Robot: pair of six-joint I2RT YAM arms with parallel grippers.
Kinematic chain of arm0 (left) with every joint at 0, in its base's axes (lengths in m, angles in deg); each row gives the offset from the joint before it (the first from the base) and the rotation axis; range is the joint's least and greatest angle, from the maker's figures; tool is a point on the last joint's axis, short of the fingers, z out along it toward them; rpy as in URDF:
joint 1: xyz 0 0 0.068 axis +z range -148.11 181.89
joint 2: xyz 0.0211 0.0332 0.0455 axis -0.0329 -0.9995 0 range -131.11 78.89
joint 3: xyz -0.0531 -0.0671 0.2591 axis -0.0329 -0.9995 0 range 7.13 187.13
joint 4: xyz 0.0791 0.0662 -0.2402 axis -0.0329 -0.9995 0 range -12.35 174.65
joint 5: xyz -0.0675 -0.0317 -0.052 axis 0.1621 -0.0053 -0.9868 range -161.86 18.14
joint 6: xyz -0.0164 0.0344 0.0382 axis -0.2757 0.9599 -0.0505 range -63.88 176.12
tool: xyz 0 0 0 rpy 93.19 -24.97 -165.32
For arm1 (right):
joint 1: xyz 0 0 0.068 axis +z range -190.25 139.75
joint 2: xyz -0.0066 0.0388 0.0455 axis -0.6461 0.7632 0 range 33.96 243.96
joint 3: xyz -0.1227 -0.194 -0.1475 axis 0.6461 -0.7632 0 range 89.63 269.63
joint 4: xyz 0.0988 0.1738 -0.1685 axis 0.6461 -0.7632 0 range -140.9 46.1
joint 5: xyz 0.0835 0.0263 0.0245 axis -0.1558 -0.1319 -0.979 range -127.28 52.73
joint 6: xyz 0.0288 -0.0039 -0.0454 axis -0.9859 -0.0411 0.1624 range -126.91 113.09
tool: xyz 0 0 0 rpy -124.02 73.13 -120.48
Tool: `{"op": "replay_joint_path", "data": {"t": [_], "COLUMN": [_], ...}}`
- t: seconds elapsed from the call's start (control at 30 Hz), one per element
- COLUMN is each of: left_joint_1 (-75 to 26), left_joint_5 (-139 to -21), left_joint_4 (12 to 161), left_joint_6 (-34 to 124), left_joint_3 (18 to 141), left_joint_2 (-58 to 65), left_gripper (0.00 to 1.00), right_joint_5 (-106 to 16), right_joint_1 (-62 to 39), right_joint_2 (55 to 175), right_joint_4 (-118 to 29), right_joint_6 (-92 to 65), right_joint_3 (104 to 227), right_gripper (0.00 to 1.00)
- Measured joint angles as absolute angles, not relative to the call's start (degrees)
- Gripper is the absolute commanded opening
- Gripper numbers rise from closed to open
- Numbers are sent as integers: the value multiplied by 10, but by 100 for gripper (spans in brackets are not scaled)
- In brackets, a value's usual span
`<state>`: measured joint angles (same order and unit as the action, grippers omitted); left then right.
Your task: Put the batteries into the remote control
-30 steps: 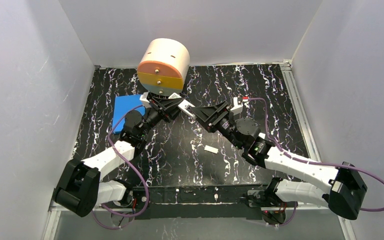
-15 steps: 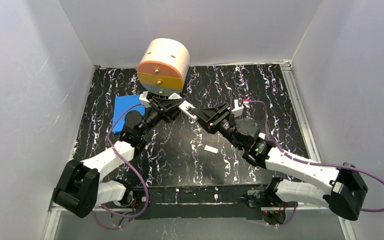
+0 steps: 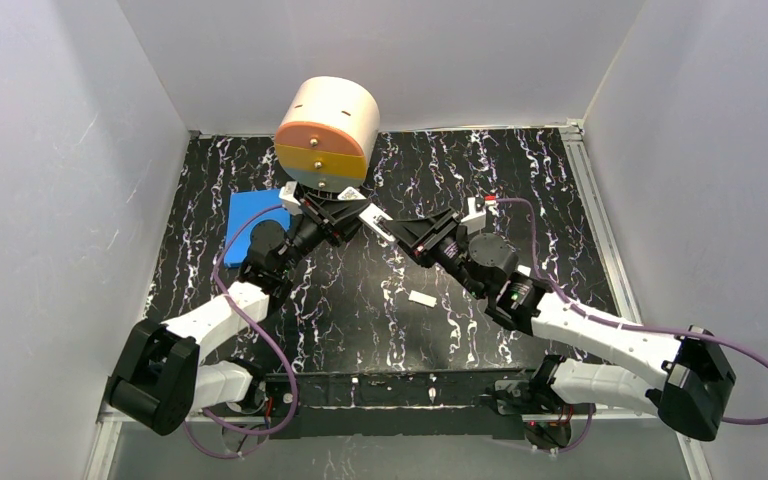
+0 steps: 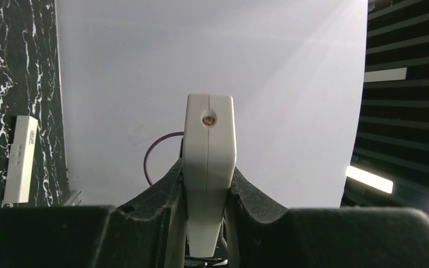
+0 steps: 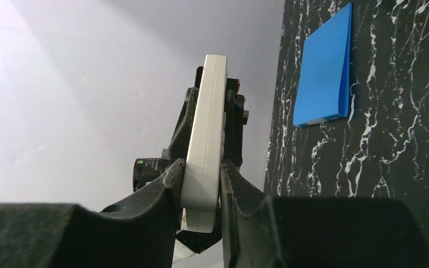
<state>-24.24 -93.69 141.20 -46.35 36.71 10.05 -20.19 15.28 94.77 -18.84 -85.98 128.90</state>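
The remote control's battery end is clamped by my right gripper, which should open and take the small white piece [image 3: 422, 299] while my left gripper lowers the remote control.
The white remote control [image 3: 372, 217] is held in the air at mid-table, between both grippers. My left gripper [image 3: 352, 213] is shut on one end; in the left wrist view the remote [image 4: 209, 151] stands edge-on between the jaws of that gripper [image 4: 208, 184]. My right gripper [image 3: 392, 228] is shut on the other end; in the right wrist view the remote [image 5: 205, 145] is clamped edge-on in that gripper [image 5: 201, 178], with the left gripper's fingers beyond it. The batteries are not in view.
A small loose white rectangular piece [image 3: 422, 298] lies on the black marbled table [image 3: 520, 190], also in the left wrist view [image 4: 21, 159]. A blue pad [image 3: 255, 220] lies at the left, also in the right wrist view [image 5: 324, 72]. A round orange-and-cream container [image 3: 326, 135] stands at the back.
My right gripper has come down a little and closed on the remote. The left arm and the remote have hardly moved.
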Motion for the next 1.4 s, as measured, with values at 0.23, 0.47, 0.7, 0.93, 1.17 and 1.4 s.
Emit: {"op": "replay_joint_path", "data": {"t": [0.23, 0.47, 0.7, 0.93, 1.17, 1.4], "left_joint_1": [-242, -245, -247, -249, -249, -249], "left_joint_5": [-939, -953, -983, -1010, -1035, -1060], "left_joint_4": [1398, 1394, 1376, 1364, 1359, 1346], "left_joint_6": [-445, -414, -365, -332, -309, -284], "left_joint_3": [380, 396, 396, 396, 400, 408], "left_joint_2": [99, 101, 110, 110, 109, 109], "left_gripper": [0, 0, 0, 0, 0, 0], "right_joint_5": [-201, -209, -216, -233, -315, -373], "right_joint_1": [153, 149, 128, 126, 124, 115], "right_joint_2": [947, 941, 909, 878, 921, 902], "right_joint_4": [-227, -271, -288, -290, -367, -364], "right_joint_6": [-804, -759, -757, -723, -595, -562], "right_joint_3": [1312, 1323, 1312, 1306, 1354, 1344], "right_gripper": [55, 74, 82, 76, 68, 41]}}
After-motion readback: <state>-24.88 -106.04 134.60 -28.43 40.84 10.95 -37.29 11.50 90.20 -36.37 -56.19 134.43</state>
